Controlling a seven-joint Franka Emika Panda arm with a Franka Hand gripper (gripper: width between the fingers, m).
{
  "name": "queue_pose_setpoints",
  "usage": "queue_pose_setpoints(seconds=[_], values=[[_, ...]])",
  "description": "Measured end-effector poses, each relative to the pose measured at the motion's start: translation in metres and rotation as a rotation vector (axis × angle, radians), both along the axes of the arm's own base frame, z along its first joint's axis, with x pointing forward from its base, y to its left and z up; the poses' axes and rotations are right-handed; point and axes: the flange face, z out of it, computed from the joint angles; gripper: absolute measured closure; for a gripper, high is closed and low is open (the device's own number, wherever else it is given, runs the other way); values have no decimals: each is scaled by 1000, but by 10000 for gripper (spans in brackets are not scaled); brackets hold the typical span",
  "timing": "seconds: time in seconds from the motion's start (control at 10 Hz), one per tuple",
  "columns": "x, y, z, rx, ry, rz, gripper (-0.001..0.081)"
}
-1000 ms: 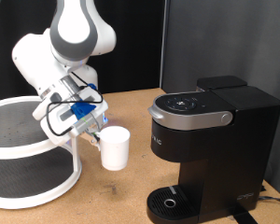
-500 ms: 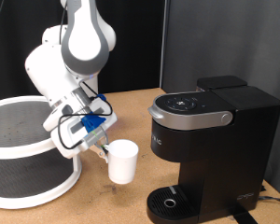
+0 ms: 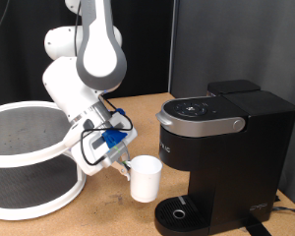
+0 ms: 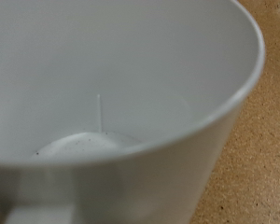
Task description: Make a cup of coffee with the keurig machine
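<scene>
The robot's gripper needs to release the white cup upright on the round black drip tray of the keurig machine (image 3: 174, 215).
The cup (image 3: 146, 179), a plain white mug, hangs upright just above the wooden table. My gripper (image 3: 124, 165) is shut on its handle side, to the exterior view's left of it. The cup is close to the keurig machine (image 3: 221, 147), a black box with a grey-silver lid handle (image 3: 199, 125) that is shut. It hovers just left of and above the round drip tray (image 3: 177, 211). In the wrist view the cup (image 4: 131, 112) fills the frame; its inside is empty and my fingers do not show.
A white round two-tier rack (image 3: 29, 157) stands at the exterior view's left, right behind my arm. The wooden table (image 3: 108, 216) runs along the bottom. A black curtain hangs behind.
My gripper has carried the cup to the exterior view's right and lower, from beside the rack to the front of the machine. The machine has not moved.
</scene>
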Motion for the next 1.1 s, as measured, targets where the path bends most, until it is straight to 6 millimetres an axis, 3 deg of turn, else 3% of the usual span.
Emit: queue_pose_setpoints(seconds=[1.1], values=[[30,47,-37,-12,-65,6,733]])
